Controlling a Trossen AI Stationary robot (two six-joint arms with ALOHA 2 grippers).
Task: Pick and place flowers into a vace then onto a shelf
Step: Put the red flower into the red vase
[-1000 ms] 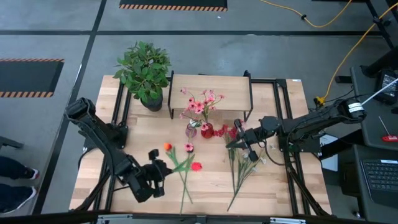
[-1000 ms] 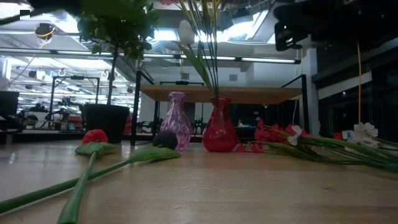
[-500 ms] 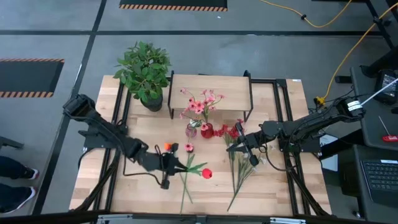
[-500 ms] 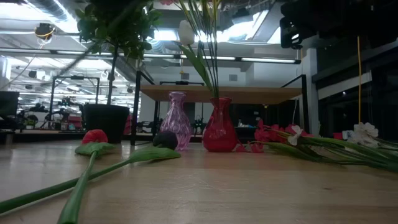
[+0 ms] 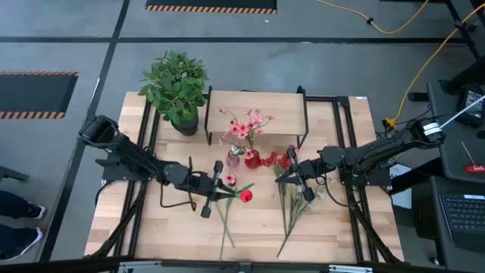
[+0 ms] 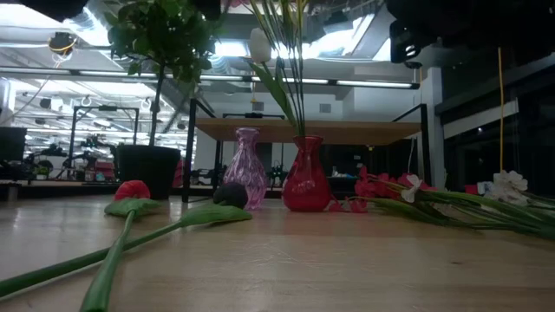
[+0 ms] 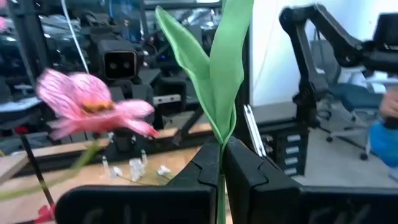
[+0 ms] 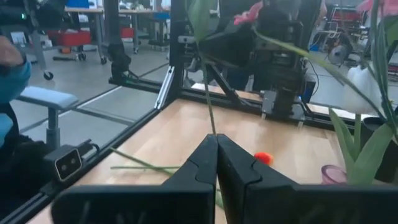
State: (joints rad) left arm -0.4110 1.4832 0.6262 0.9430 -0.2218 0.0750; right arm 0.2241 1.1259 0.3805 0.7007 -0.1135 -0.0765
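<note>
My right gripper is closed short of the stem of the flower that my left gripper holds. My right gripper will open and grasp the flower just below its leaves (image 8: 206, 70).
My left gripper (image 5: 224, 189) hangs level over the table's middle, just in front of the vases. It is shut on a flower with green leaves (image 7: 217, 74) and a red bloom (image 5: 246, 195). A pink vase (image 5: 233, 159) and a red vase (image 5: 252, 158) stand in front of the shelf (image 5: 258, 106); pink flowers (image 5: 246, 125) stick up out of the red one. My right gripper (image 5: 288, 177) hovers right of the red vase, shut on nothing. More flowers (image 5: 292, 205) lie flat on the table below it. My left gripper pinches the flower at the base of its green leaves (image 7: 221, 163) between its two fingers. The fingers lie level and point toward the table's right. The flower is lifted clear of the table, with leaves and bloom standing out beyond the fingertips. My right gripper is shut with nothing (image 8: 213, 132) between its two fingers. The fingers are level and point toward the table's left. The stem hangs beyond the fingertips, from the flower in my left gripper; what its lower part does is hidden by the fingers.
A bushy plant in a black pot (image 5: 176, 87) stands at the far left beside the shelf. Two flowers (image 6: 165, 217) lie crossed on the table near its front, their stems (image 5: 225, 224) running toward the near edge. Black frame rails (image 5: 356, 197) run along both sides.
My left gripper has swung from near the table's front edge toward the far side and right, up to the vases. Its wrist has turned from pointing down to level. The red flower has travelled with it, clear of the table. My right gripper has stayed put.
</note>
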